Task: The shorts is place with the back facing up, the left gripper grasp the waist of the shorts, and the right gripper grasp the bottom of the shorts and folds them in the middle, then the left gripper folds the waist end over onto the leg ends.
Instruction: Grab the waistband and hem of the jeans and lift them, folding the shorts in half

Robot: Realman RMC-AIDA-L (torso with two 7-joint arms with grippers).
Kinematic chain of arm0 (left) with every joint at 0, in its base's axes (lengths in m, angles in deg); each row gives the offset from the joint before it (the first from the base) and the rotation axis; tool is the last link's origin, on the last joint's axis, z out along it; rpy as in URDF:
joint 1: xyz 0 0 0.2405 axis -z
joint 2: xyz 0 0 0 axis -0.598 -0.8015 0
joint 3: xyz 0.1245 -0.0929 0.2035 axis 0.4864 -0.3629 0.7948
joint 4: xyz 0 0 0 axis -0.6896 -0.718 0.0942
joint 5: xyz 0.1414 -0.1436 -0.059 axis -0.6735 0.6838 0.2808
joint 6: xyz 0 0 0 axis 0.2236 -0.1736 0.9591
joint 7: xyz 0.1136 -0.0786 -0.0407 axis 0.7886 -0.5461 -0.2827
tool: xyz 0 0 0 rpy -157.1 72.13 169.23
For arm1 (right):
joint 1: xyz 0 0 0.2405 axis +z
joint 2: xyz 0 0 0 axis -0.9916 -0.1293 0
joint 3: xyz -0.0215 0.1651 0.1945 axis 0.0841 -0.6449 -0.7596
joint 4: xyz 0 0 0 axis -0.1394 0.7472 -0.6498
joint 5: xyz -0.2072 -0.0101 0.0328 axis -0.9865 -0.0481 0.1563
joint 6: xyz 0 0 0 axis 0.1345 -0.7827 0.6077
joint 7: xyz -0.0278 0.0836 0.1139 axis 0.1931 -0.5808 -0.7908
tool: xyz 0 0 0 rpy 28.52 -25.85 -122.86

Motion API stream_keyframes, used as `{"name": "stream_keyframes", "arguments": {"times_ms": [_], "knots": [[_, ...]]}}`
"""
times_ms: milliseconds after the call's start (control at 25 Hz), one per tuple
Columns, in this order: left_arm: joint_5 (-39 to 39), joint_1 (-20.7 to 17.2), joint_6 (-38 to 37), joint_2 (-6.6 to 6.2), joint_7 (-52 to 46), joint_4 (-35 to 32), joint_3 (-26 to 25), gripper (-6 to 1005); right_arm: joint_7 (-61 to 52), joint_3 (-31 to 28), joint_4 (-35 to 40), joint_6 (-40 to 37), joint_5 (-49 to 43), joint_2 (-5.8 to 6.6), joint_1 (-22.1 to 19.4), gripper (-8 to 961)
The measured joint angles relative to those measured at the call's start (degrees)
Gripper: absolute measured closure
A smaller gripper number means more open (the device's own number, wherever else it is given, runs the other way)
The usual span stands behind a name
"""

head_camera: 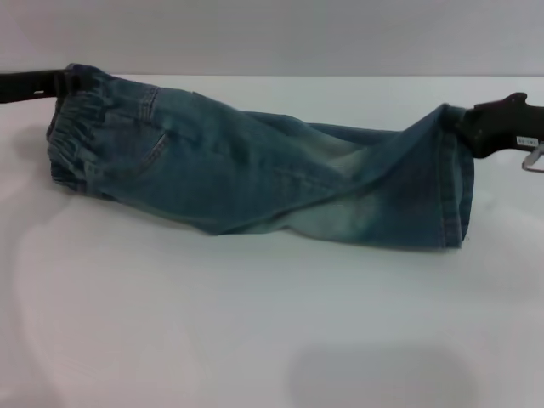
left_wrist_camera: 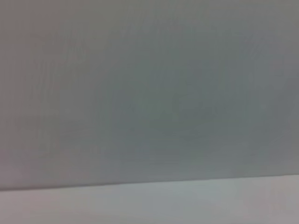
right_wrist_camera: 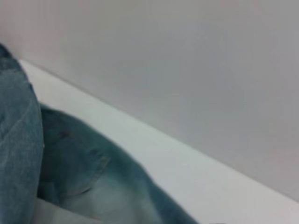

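Observation:
Next, my right gripper releases the upper corner of the shorts' leg hems on the white table [head_camera: 459, 104] close to the grey wall.
The faded blue denim shorts [head_camera: 255, 170] lie folded lengthwise into a long strip across the white table. The ruffled waist [head_camera: 72, 136] is at the left, and the leg hems, the bottom of the shorts [head_camera: 455, 195], are at the right. My left gripper [head_camera: 61, 82] reaches in from the far left, shut on the waist's upper corner. On the right, my right gripper [head_camera: 459, 126] is shut on the upper corner of the leg hems. The right wrist view shows denim folds [right_wrist_camera: 84, 177] close up. No shorts appear in the left wrist view.
The white table [head_camera: 255, 323] stretches in front of the shorts, and a soft shadow [head_camera: 382, 374] falls on it near the front edge. A grey wall [left_wrist_camera: 149, 93] stands behind the table's far edge.

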Motion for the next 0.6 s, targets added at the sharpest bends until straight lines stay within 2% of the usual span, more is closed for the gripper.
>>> {"name": "stream_keyframes", "arguments": {"times_ms": [320, 600], "knots": [[0.16, 0.23, 9.28, 0.24, -0.12, 1.29, 6.74, 869, 1.96, 0.05, -2.8, 6.94, 3.28, 0.0, 0.76, 955], [-0.13, 0.72, 14.2, 0.26, -0.15, 3.79, 8.18, 866, 1.96, -0.34, -5.44, 11.99, 3.32, -0.09, 2.14, 954]]}}
